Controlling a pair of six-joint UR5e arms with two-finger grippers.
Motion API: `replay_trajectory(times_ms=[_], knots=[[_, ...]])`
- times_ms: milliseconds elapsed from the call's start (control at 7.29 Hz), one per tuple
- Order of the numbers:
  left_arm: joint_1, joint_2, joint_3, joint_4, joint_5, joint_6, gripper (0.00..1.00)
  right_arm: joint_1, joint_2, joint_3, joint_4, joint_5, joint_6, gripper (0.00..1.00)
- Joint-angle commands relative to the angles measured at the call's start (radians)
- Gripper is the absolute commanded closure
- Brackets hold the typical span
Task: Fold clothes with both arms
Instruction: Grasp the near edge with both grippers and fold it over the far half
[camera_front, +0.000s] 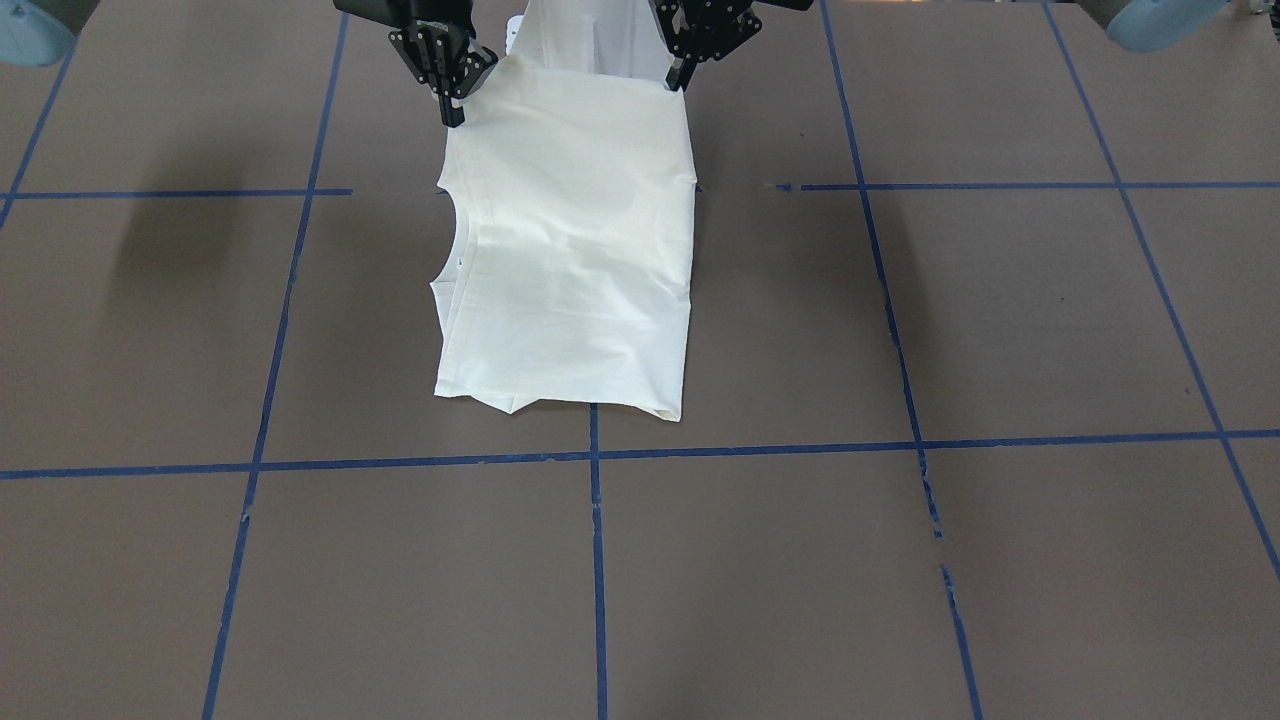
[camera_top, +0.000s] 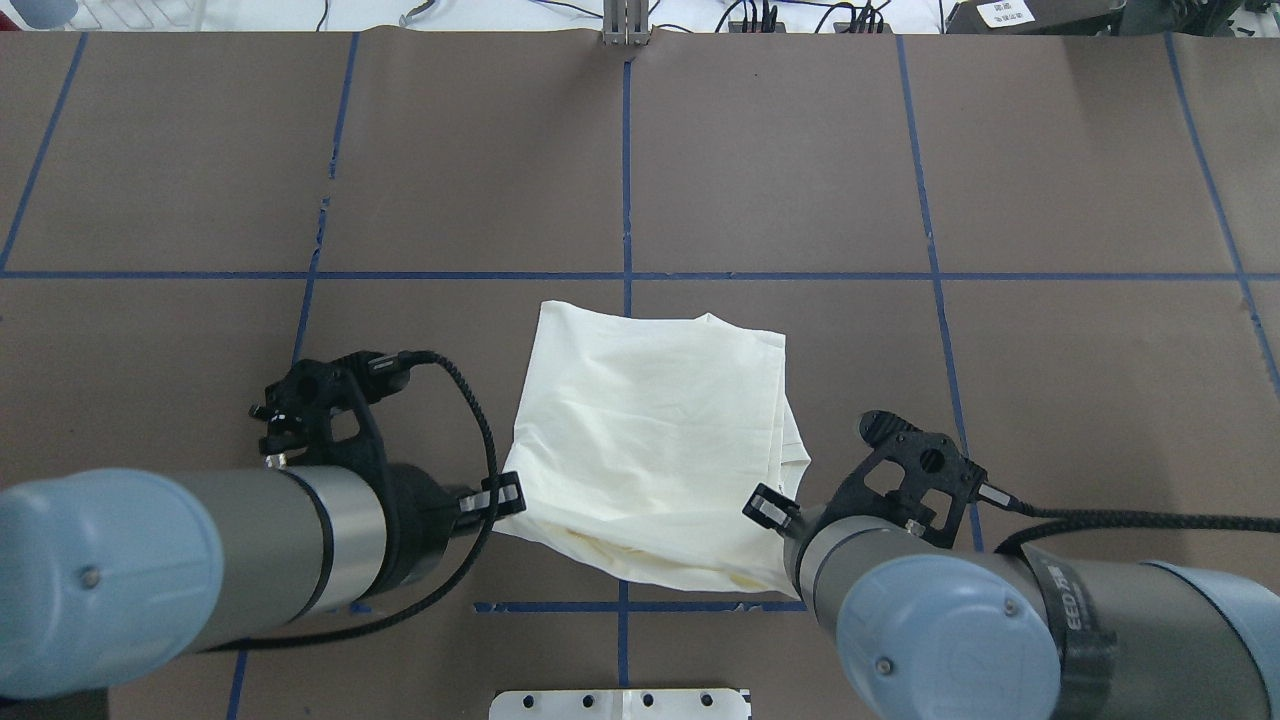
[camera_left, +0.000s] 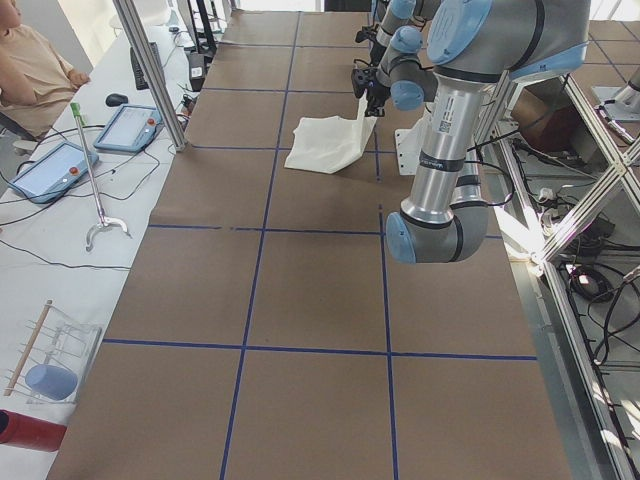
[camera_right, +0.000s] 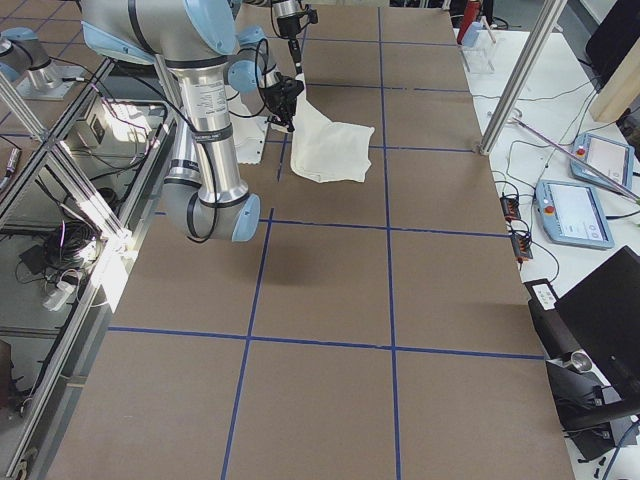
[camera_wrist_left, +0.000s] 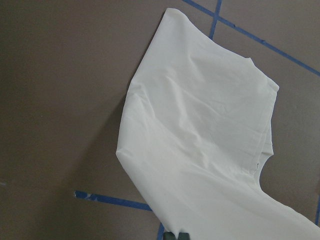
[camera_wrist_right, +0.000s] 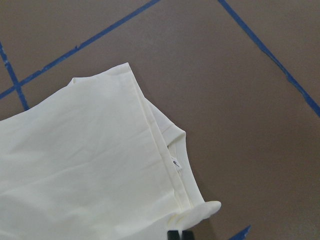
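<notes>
My left gripper is going to release the cream T-shirt's lifted corner, now held up off the table, on the blue tape (camera_front: 662, 448) (camera_wrist_left: 185, 2) just past its far edge.
The cream T-shirt (camera_front: 570, 270) is folded into a narrow rectangle with its plain side up; the cat print is hidden. Its far part lies flat on the brown table. Its edge toward the robot base is lifted off the table. My left gripper (camera_front: 680, 78) is shut on one lifted corner and my right gripper (camera_front: 455, 105) is shut on the other. In the overhead view the shirt (camera_top: 650, 440) hangs between the left gripper (camera_top: 505, 497) and the right gripper (camera_top: 765, 507). The neckline shows in the right wrist view (camera_wrist_right: 175, 150). The left wrist view shows the shirt (camera_wrist_left: 200, 140) draped down to the table.
Blue tape lines (camera_front: 595, 455) grid the brown table. The white pedestal plate (camera_top: 620, 703) sits at the near edge between the arms. Tablets (camera_left: 125, 127) and a person (camera_left: 30, 65) are on the side bench beyond the table's far edge.
</notes>
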Motion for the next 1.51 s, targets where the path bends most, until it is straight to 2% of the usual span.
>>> replay_trajectory(times_ms=[0, 274, 549, 823, 960, 1235, 1372], knots=[[-0.141, -0.118, 0.172, -0.006, -0.038, 0.115, 1.00, 0.114, 0.007, -0.140, 0.111, 0.009, -0.047, 1.00], [-0.220, -0.239, 0.367, -0.021, -0.043, 0.181, 1.00, 0.195, 0.014, -0.269, 0.221, 0.035, -0.098, 1.00], [-0.243, -0.252, 0.511, -0.140, -0.038, 0.218, 1.00, 0.266, 0.086, -0.443, 0.288, 0.039, -0.135, 1.00], [-0.251, -0.254, 0.672, -0.280, -0.035, 0.239, 1.00, 0.294, 0.111, -0.577, 0.410, 0.059, -0.164, 1.00], [-0.251, -0.252, 0.723, -0.329, -0.035, 0.239, 1.00, 0.299, 0.137, -0.654, 0.459, 0.059, -0.173, 1.00], [-0.249, -0.249, 0.748, -0.342, -0.037, 0.241, 1.00, 0.300, 0.142, -0.685, 0.492, 0.060, -0.201, 1.00], [-0.251, -0.240, 0.741, -0.353, -0.037, 0.251, 0.59, 0.303, 0.137, -0.688, 0.490, 0.059, -0.272, 0.01]])
